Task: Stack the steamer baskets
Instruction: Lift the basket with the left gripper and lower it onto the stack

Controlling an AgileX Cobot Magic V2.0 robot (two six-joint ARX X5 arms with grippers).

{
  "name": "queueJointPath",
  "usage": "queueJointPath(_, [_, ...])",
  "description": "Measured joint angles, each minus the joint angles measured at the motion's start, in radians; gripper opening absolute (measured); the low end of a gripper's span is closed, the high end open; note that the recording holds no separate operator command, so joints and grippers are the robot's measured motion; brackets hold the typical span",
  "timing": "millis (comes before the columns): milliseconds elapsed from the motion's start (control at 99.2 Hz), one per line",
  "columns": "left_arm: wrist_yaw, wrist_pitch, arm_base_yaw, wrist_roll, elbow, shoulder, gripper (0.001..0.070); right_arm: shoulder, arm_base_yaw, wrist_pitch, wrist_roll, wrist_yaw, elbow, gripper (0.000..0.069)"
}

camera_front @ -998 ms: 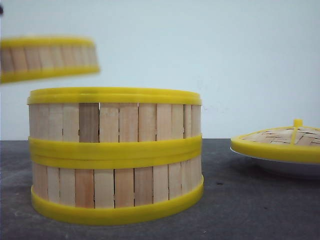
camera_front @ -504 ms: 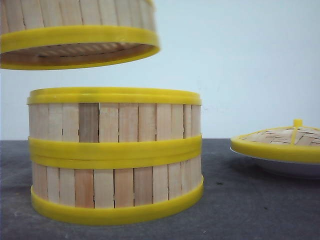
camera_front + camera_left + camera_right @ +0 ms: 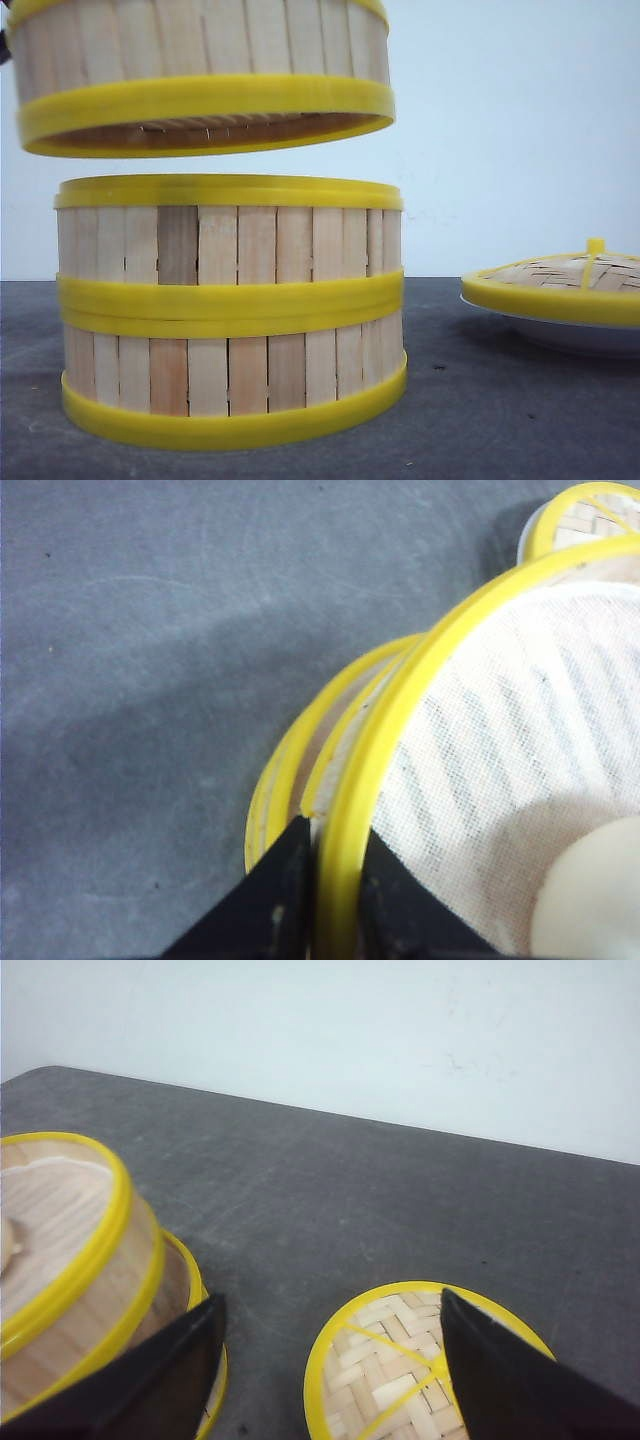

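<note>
Next, my left gripper sets the raised steamer basket down squarely on the top yellow rim of the stacked baskets [image 3: 231,188].
Two steamer baskets [image 3: 230,310] stand stacked on the dark table, wood slats between yellow rims. A third steamer basket [image 3: 205,75] hangs in the air just above them, a little to the left of centre. My left gripper [image 3: 335,865] is shut on this basket's yellow top rim [image 3: 400,730], one finger inside and one outside. A white cloth liner [image 3: 500,760] lies inside it. The stack's rim [image 3: 275,785] shows below. My right gripper [image 3: 330,1335] stands open above the table, between the baskets [image 3: 70,1260] and the woven lid [image 3: 400,1370].
The domed woven lid [image 3: 560,280] with yellow rim and knob rests on a white plate [image 3: 570,335] at the right. A pale wall stands behind the table. Bare dark tabletop [image 3: 330,1190] lies between stack and lid.
The held basket has travelled rightward from the far left, rising then coming down, and now hangs nearly over the stack. The stack and lid have not moved.
</note>
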Motion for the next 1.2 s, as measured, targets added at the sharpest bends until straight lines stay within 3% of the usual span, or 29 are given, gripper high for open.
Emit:
queueJointPath(444, [-0.018,0.056,-0.023,-0.005,0.000,0.076,0.0026,0.000,0.000,0.002,0.000,0.000,0.000,0.0415])
queueJointPath(1200, [-0.059,0.026,-0.026,-0.008,0.002,0.089,0.0026,0.000,0.000,0.002,0.000,0.001,0.000,0.0415])
